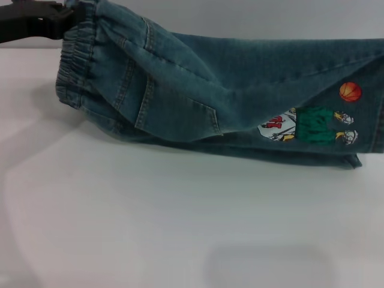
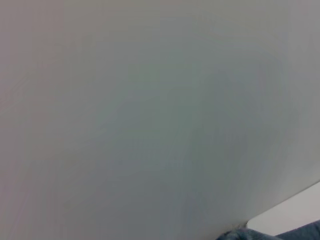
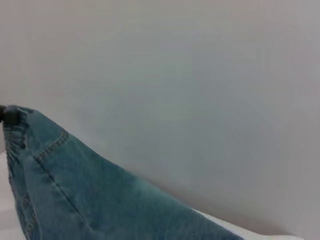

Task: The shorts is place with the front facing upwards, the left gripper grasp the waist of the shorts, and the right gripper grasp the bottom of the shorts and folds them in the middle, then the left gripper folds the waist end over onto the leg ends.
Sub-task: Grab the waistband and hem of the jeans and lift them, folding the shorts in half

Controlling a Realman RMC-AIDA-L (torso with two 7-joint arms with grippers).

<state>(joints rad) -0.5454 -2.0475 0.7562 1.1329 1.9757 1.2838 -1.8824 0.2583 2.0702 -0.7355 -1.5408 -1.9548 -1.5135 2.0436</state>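
Observation:
My right gripper is going to let go of the shorts' leg ends on the white table [image 1: 374, 75] just behind the basketball print.
The blue denim shorts [image 1: 240, 84] hang between my two grippers above the white table [image 1: 180, 210], with the cartoon print [image 1: 312, 126] showing at the right. The leg ends [image 1: 375, 102] are at the right edge of the head view. My left gripper [image 1: 66, 17], a dark jaw at the top left, is shut on the gathered elastic waist [image 1: 75, 66] and holds that end lifted off the table. A small bit of denim [image 2: 300, 234] shows in the left wrist view. The right wrist view shows the raised denim [image 3: 75, 190] with the dark left gripper [image 3: 7, 115] at its peak. My right gripper is out of view.
A back pocket flap [image 1: 180, 114] hangs in the middle of the fold. White table surface spreads in front of the shorts, and a plain pale wall [image 3: 200, 75] stands behind.

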